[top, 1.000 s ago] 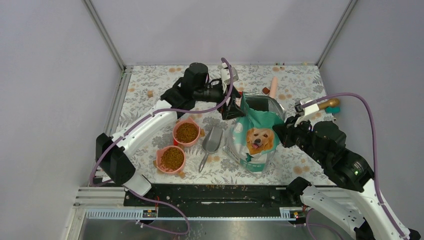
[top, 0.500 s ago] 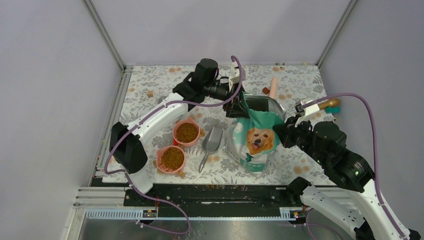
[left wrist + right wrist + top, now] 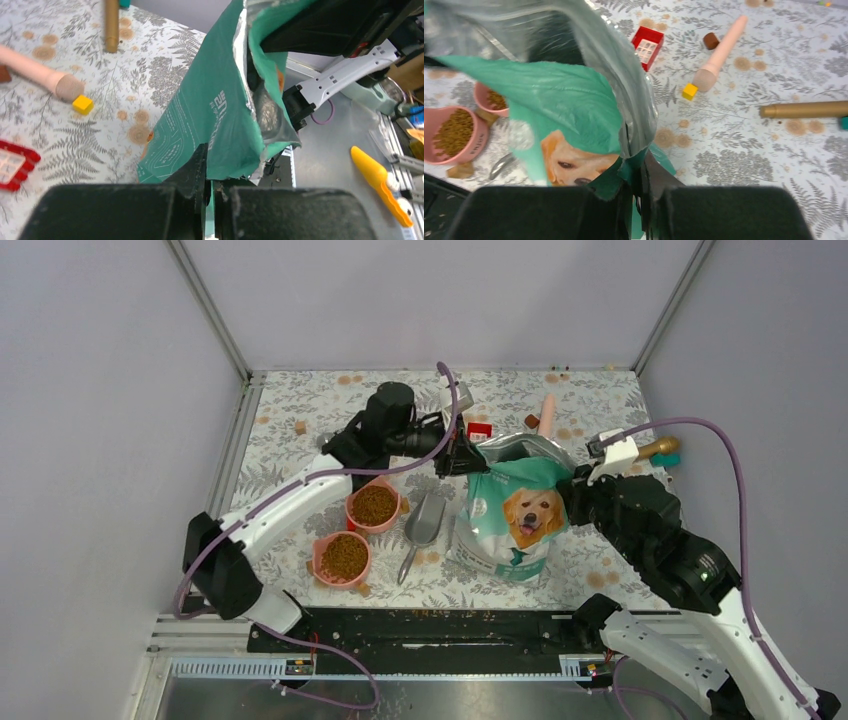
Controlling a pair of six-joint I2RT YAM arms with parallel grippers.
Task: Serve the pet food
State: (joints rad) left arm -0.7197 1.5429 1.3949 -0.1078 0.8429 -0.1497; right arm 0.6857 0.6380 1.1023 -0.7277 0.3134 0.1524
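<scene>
My right gripper will open, pinch both edges of the opening together at the pouch's top corner [image 3: 632, 142] and pull the opening flat, because the pouch's opening gapes with its back edge bowed.
The teal-green and silver pouch [image 3: 515, 515] with the retriever print stands mid-table, its top open and stretched between both grippers. My left gripper [image 3: 462, 456] is shut on the pouch's left top edge; in the left wrist view the teal foil [image 3: 220, 110] runs down between the closed jaws of that gripper [image 3: 210, 185]. My right gripper [image 3: 579, 494] is shut on the right top edge, the pouch [image 3: 569, 100] pinched in its jaws [image 3: 640, 192]. Pet food [image 3: 373, 505] fills two pink bowls [image 3: 350, 517] [image 3: 318, 565] left of the pouch.
A grey metal scoop [image 3: 424, 523] lies between the bowls and the pouch. Behind the pouch are a red box [image 3: 479, 429], a pink cylinder [image 3: 546, 412], a yellow block [image 3: 689, 91] and a gold cylinder [image 3: 655, 448]. A brown block [image 3: 299, 427] sits far left.
My left gripper went from open to shut on the pouch's left top edge. The pouch's top has flattened and shifted slightly right and back, with the right gripper following.
</scene>
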